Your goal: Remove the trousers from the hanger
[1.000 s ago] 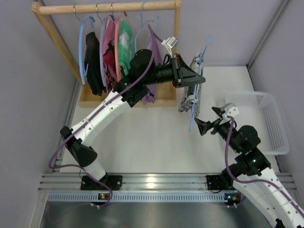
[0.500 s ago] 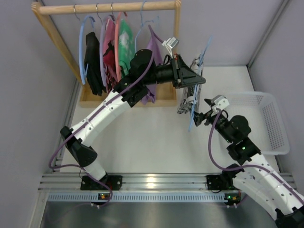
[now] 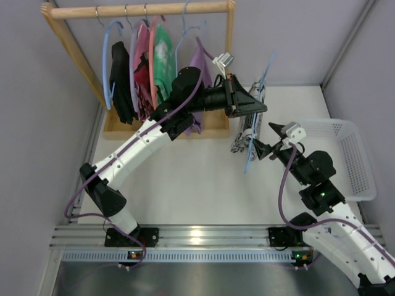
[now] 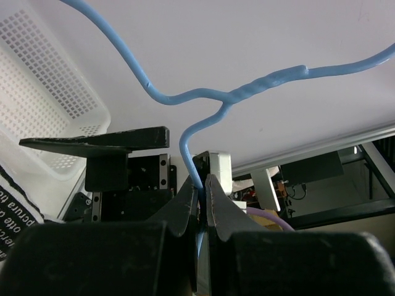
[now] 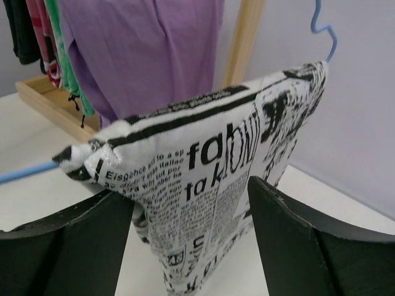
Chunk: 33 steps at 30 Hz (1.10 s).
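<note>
The fold of the trousers is out of reach of the right gripper's fingers, so the robot's right gripper needs to reach further in and close on the fabric (image 5: 194, 219) below the big print before it pulls.
The trousers (image 3: 242, 131), white with black newspaper-style print, hang folded over the thin light-blue hanger (image 3: 266, 69), which is held in the air to the right of the rack. My left gripper (image 3: 258, 105) is shut on the hanger's wire (image 4: 196, 161) just below its twisted neck. My right gripper (image 3: 266, 140) is open beside the trousers' lower part. In the right wrist view its two fingers straddle the trousers (image 5: 210, 185), one on each side of the fabric with small gaps. The hanger's bar (image 5: 24, 173) sticks out at the left, and the end of the hanger's shoulder shows at the top right.
A wooden rack (image 3: 139, 9) at the back left carries black, pink, green and purple garments (image 5: 142, 55) on other hangers. A white perforated basket (image 3: 353, 161) sits at the table's right edge, close behind my right arm.
My right gripper has moved left and up to the trousers, and its jaws have narrowed around the fabric. The left gripper keeps hold of the hanger, shifted only slightly.
</note>
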{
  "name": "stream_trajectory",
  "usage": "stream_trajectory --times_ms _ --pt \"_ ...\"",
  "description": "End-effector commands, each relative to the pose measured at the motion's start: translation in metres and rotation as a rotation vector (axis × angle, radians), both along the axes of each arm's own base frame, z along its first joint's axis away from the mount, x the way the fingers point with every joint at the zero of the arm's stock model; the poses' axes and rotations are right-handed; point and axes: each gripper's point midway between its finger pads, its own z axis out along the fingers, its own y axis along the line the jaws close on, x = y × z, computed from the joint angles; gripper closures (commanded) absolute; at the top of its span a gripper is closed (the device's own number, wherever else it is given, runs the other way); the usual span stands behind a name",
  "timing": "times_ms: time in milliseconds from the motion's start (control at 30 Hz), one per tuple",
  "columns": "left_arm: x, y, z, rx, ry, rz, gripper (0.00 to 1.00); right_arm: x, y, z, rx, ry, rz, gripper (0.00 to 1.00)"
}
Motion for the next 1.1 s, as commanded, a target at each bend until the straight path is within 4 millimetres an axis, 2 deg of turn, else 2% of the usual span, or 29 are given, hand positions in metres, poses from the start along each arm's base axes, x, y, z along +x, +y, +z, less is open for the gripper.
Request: stream_trajectory --times_ms 0,133,400,567,700,767,900,1067 --pt "-0.03 0.031 0.087 -0.233 -0.257 0.006 1.0 -0.003 0.004 0.05 0.098 -0.081 0.016 0.27" --pt "-0.03 0.031 0.089 -0.238 -0.257 0.01 1.0 -0.001 0.011 0.052 0.115 -0.06 0.046 0.32" --pt "-0.031 0.033 0.092 -0.243 -0.258 0.012 1.0 0.02 0.005 0.026 0.058 -0.044 -0.042 0.35" --pt "-0.031 0.032 0.091 -0.242 -0.246 0.008 1.0 0.038 -0.016 0.033 0.1 -0.077 -0.192 0.38" --pt "-0.029 0.03 0.085 -0.233 -0.22 0.007 1.0 0.045 -0.016 0.041 0.16 -0.065 -0.214 0.39" --pt "-0.028 0.03 0.083 -0.23 -0.212 0.009 1.0 0.046 -0.008 0.046 0.188 -0.049 -0.179 0.37" --pt "-0.028 0.03 0.087 -0.237 -0.216 0.012 1.0 0.043 0.007 0.047 0.194 -0.041 -0.1 0.2" --pt "-0.027 0.03 0.095 -0.251 -0.229 0.016 1.0 0.047 0.007 0.03 0.176 -0.019 -0.115 0.17"
